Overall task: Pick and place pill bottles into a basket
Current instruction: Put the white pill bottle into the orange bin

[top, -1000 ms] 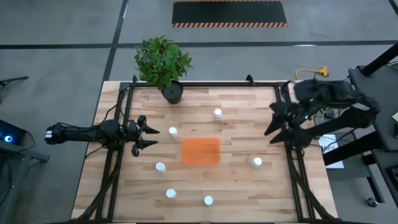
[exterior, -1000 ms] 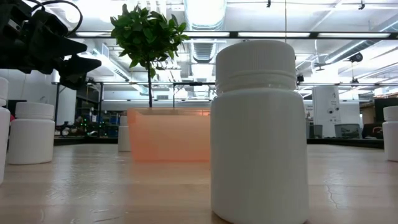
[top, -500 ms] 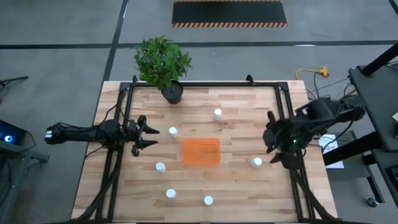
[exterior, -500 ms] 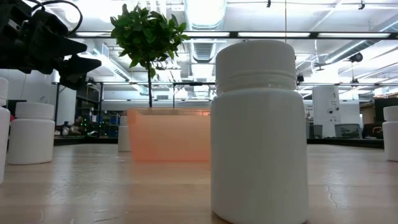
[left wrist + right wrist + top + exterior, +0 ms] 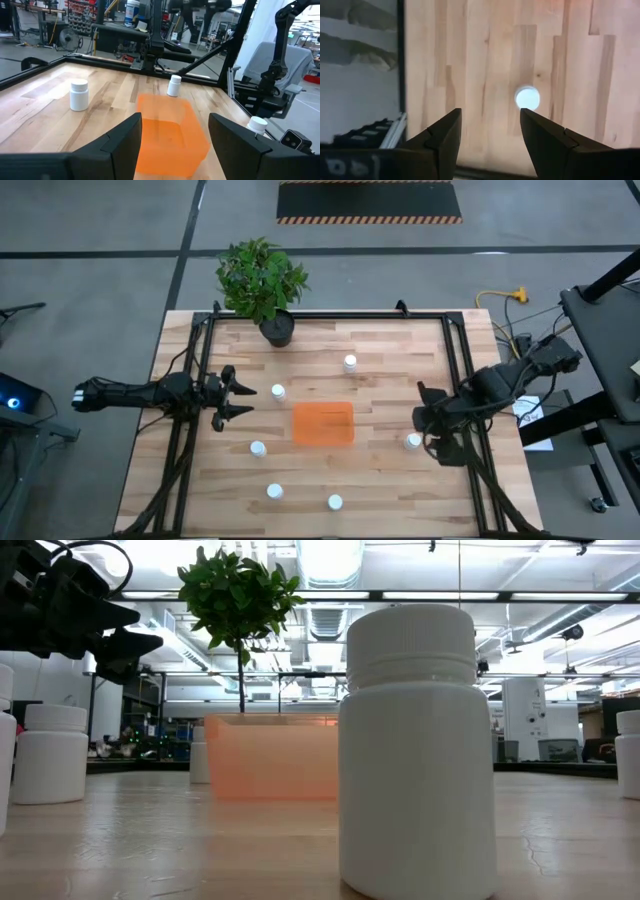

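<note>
Next, my right gripper moves down to the cap (image 5: 412,440) (image 5: 527,98) of the white pill bottle that is closest to it, and then closes there.
Six white pill bottles stand upright on the wooden table around the orange basket (image 5: 322,423): at the far side (image 5: 349,363), the left (image 5: 278,391), the near left (image 5: 258,448), two at the near edge (image 5: 274,491) (image 5: 335,502), and the right (image 5: 413,441). My right gripper (image 5: 428,425) is open above the right bottle (image 5: 527,97) and points down at it. My left gripper (image 5: 238,396) is open and empty, left of the basket (image 5: 170,132), and points toward it. It also shows at the top left of the low view (image 5: 110,630).
A potted plant (image 5: 278,328) stands at the table's far edge. Black frame rails (image 5: 190,430) (image 5: 470,450) run along the table's left and right sides. In the low view a bottle (image 5: 418,750) stands close before the camera and hides part of the basket (image 5: 275,755).
My right gripper has gone toward the table's near edge and a little toward its left, from beside the right rail to above the bottle right of the basket. The bottles and the basket have kept still.
</note>
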Controlling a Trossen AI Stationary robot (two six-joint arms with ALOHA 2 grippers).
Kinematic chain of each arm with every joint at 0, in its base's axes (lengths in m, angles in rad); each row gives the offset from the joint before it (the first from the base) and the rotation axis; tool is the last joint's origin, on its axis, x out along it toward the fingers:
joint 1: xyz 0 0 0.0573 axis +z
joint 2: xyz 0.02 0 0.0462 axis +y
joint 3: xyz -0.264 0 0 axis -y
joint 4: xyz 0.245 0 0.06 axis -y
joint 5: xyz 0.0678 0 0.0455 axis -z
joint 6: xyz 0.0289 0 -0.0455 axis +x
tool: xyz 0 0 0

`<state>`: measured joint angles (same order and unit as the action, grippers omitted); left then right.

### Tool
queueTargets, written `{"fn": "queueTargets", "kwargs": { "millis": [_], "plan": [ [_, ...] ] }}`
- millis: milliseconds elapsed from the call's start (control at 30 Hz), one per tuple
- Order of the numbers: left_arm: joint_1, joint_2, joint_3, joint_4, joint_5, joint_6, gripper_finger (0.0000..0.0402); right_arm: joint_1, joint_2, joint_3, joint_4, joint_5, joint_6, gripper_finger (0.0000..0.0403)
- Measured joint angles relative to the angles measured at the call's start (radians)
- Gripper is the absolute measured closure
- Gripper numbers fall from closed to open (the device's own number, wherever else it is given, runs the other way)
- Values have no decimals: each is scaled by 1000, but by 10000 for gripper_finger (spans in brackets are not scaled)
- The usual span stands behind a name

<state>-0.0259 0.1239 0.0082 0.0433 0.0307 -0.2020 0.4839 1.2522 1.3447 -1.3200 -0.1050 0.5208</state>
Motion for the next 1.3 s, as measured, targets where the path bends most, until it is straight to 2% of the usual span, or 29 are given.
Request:
{"fn": "queueTargets", "kwargs": {
  "millis": [167, 433, 667, 767, 967, 1067, 1300],
  "plan": [
    [0, 0, 0, 0, 0, 0, 189, 3, -32, -127, 116, 11, 10, 211],
    [0, 0, 0, 0, 0, 0, 189, 3, -35, -267, 152, 21, 32, 211],
    [0, 0, 0, 0, 0, 0, 189, 2, -55, -338, 211, 24, 78, 208],
    [0, 0, 0, 0, 0, 0, 189, 2, -61, -354, 214, 30, 82, 192],
    [0, 0, 0, 0, 0, 0, 189, 2, -66, -369, 224, 34, 55, 130],
    [0, 1, 0, 0, 0, 0, 189, 2, -66, -383, 232, 74, 49, 105],
    [0, 0, 0, 1, 0, 0, 189, 2, -66, -434, 255, 83, 44, 83]
  ]
}}
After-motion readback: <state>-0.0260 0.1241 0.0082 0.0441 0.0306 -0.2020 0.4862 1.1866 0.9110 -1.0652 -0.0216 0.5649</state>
